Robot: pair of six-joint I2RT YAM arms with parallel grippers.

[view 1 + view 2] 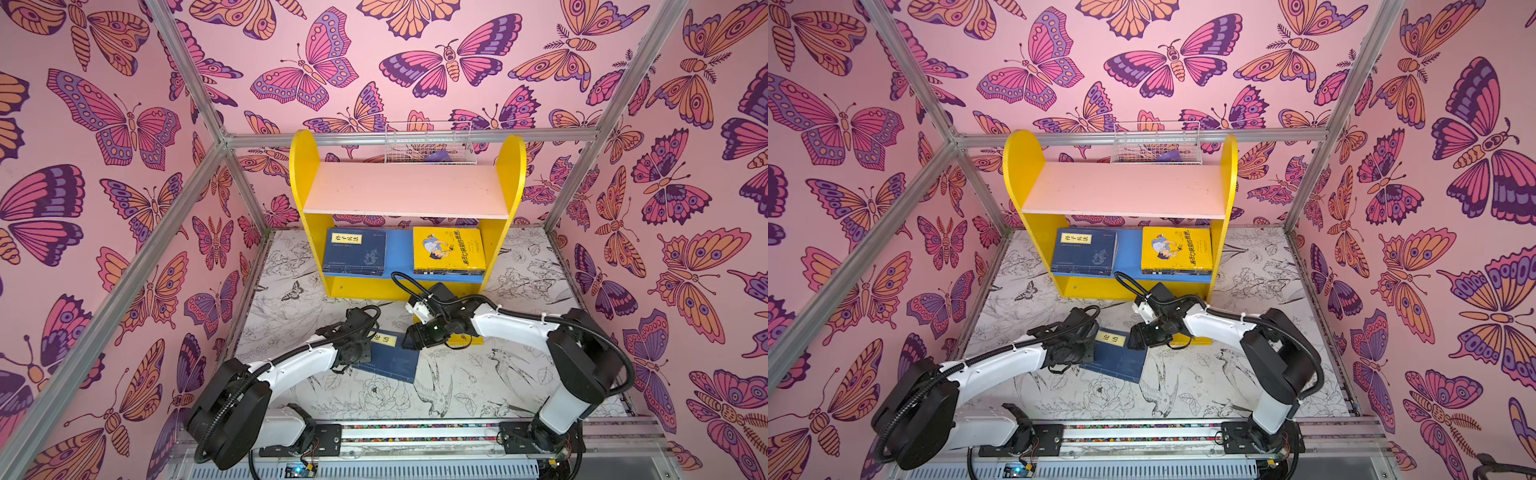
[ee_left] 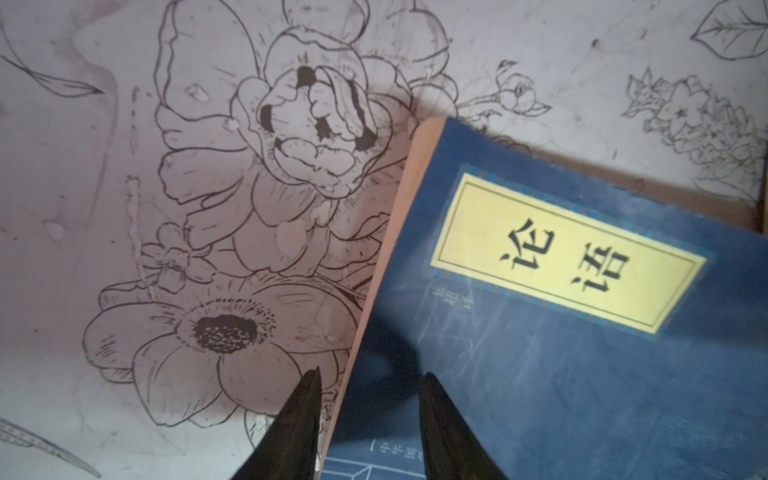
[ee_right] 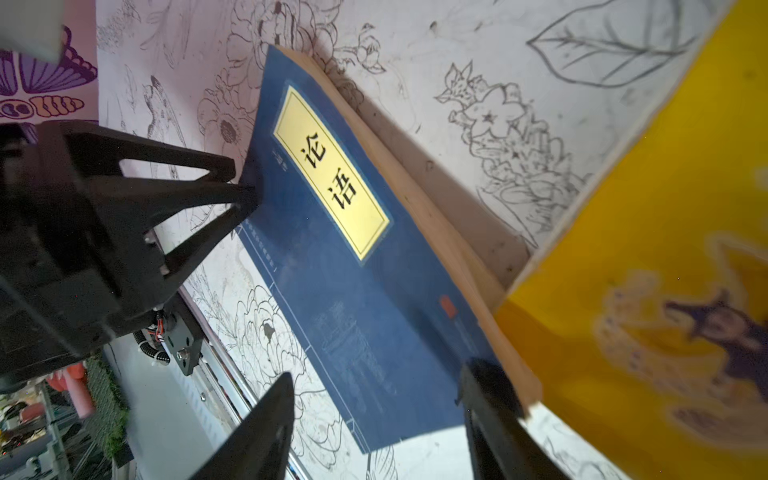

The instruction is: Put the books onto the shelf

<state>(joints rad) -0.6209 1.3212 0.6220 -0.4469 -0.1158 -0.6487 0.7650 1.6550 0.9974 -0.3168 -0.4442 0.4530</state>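
Note:
The navy book's corner is at my right fingers; they should help turn the navy book (image 3: 428,430) straight beside the yellow book, then move away while my left gripper stays at its left edge.
A navy book with a yellow label (image 1: 392,359) (image 1: 1119,357) (image 2: 582,353) (image 3: 353,270) lies on the table between my two grippers. My left gripper (image 2: 372,372) (image 3: 245,183) is open over that book's edge, one finger on the cover and the other at the table side. My right gripper (image 3: 382,370) (image 1: 409,338) is open, and the book's near corner lies between its fingers. A yellow book (image 3: 644,291) (image 1: 469,340) lies on the table under my right arm. The shelf (image 1: 407,189) holds a navy stack (image 1: 355,251) and a yellow stack (image 1: 449,249) on its blue lower board (image 1: 399,253).
A white wire basket (image 1: 430,143) hangs on the back wall behind the shelf with a purple item inside. Aluminium frame posts stand at the corners. The arms' base rail (image 1: 415,432) runs along the front edge.

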